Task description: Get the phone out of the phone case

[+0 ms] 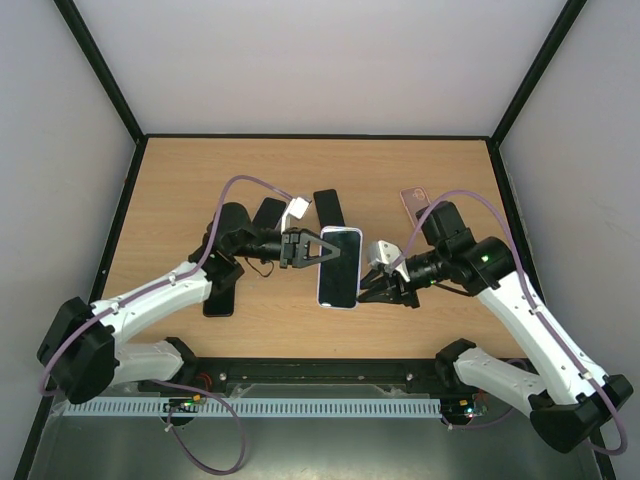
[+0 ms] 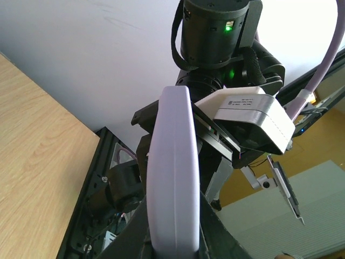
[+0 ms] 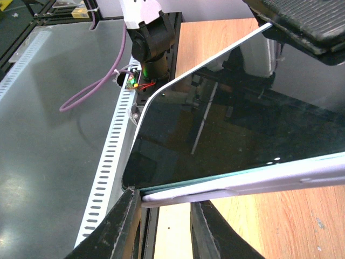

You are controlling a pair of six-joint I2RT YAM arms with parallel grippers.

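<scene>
My right fingers spread along the case's long side, one touching its corner, so they should turn and pinch the case's corner (image 3: 144, 198).
The phone (image 1: 340, 265), dark screen up in a lavender case (image 1: 339, 304), is held above the middle of the table. My left gripper (image 1: 318, 250) is shut on the case's left edge; in the left wrist view the lavender case (image 2: 171, 172) stands edge-on between the fingers of the left gripper (image 2: 172, 216). My right gripper (image 1: 368, 290) is at the phone's lower right edge. In the right wrist view the right gripper (image 3: 164, 208) has its jaws apart under the corner, one fingertip (image 3: 128, 208) touching it. The phone's screen (image 3: 226, 140) shows a thin greenish edge above the case's rim (image 3: 259, 181).
Two dark phones or cases (image 1: 272, 212) (image 1: 328, 207) lie behind the held phone. Another dark one (image 1: 220, 298) lies under my left arm. A pink case (image 1: 415, 203) lies at the back right. A black frame (image 1: 320, 375) runs along the table's near edge.
</scene>
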